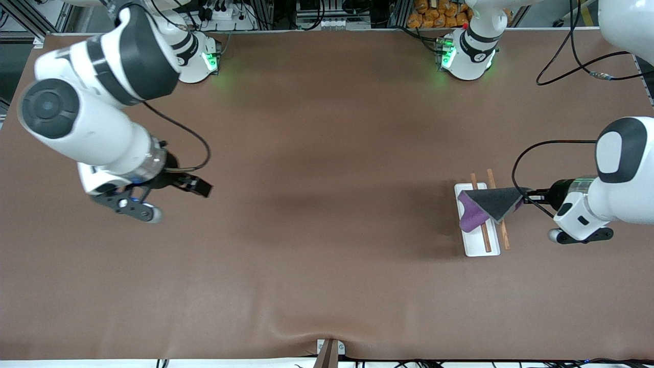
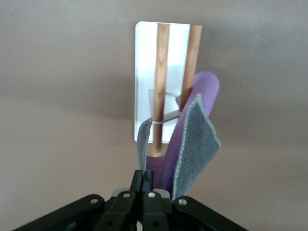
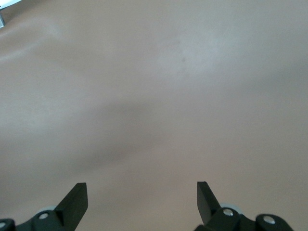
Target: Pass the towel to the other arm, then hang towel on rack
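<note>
I need to let go of the towel, now stretched over the rack's rods, with my left gripper across the middle of both brown rods (image 1: pixel 485 210) (image 2: pixel 175 122), above the white base.
The towel (image 1: pixel 491 203), dark grey with a purple underside, is stretched over the two brown rods of the rack (image 1: pixel 474 246), which stands toward the left arm's end of the table. Its purple fold hangs down onto the white base. My left gripper (image 1: pixel 527 196) is shut on one corner of the towel, beside the rack. In the left wrist view the shut fingertips (image 2: pixel 147 176) pinch the towel (image 2: pixel 193 140), with the rack (image 2: pixel 144 72) past it. My right gripper (image 1: pixel 198 186) is open and empty over bare table at the right arm's end; it also shows in the right wrist view (image 3: pixel 142 193).
A small metal bracket (image 1: pixel 329 350) sits at the table edge nearest the front camera. A black cable (image 1: pixel 515 171) loops from the left wrist above the rack. The arm bases (image 1: pixel 467 56) stand along the farthest edge.
</note>
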Tool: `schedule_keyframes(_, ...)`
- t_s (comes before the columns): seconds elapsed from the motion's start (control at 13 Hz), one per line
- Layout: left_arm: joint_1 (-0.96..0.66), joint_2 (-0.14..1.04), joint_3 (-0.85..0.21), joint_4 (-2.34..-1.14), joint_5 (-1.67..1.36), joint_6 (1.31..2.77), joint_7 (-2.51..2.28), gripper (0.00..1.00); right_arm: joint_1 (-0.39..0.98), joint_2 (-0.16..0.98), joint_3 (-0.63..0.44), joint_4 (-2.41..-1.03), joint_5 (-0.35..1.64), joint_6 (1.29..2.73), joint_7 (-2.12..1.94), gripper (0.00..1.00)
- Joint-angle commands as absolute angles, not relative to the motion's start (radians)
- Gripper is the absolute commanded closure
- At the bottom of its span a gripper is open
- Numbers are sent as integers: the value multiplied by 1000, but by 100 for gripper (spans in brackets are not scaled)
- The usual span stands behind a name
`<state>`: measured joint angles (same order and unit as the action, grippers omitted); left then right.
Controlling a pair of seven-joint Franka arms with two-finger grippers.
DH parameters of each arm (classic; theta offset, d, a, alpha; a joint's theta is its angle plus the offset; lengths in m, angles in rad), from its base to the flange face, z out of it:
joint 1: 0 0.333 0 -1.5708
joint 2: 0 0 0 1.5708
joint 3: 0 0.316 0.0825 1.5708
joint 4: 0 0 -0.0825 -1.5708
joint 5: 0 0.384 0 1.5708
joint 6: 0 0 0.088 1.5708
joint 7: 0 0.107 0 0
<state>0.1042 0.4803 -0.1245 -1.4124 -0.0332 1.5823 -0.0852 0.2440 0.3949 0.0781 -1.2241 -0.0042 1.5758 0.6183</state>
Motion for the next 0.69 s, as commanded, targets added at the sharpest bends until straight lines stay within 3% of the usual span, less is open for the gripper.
schedule_keyframes(0.0,141,494,-132,-1408,-6,1597,-41,100,184,356,95,-1250,-40,1568,496,0)
schedule_keyframes(0.23,170,506,-132,-1408,-6,1609,-5,100,103,321,97,-1284,-35,1516,341,0)
schedule_keyframes(0.61,210,535,-132,-1410,-8,1617,2,100,-3,198,100,-1437,-20,1548,259,0)
